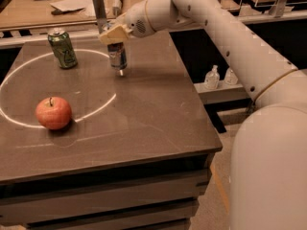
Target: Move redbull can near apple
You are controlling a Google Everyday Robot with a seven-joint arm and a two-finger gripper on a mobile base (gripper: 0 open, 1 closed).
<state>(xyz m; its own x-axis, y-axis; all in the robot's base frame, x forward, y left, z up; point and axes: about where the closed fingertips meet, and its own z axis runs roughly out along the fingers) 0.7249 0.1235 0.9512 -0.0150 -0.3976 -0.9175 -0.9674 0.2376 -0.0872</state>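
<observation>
Next, my gripper releases the redbull can on the table (77,102) close behind the apple, inside the white circle.
The redbull can (117,56), slim and blue-silver, is upright in my gripper (115,35), which comes down on it from above at the back middle of the dark table (144,123). The gripper is shut on the can and holds it just above the table top. The red-orange apple (53,112) lies at the front left, on the white circle line, well apart from the can to its lower left. The can's top is hidden by the gripper.
A wider green can (63,48) stands at the back left inside the white circle (103,104). The table's right edge drops off toward a low shelf with small clear bottles (212,77). A cluttered wooden bench (72,4) runs behind the table.
</observation>
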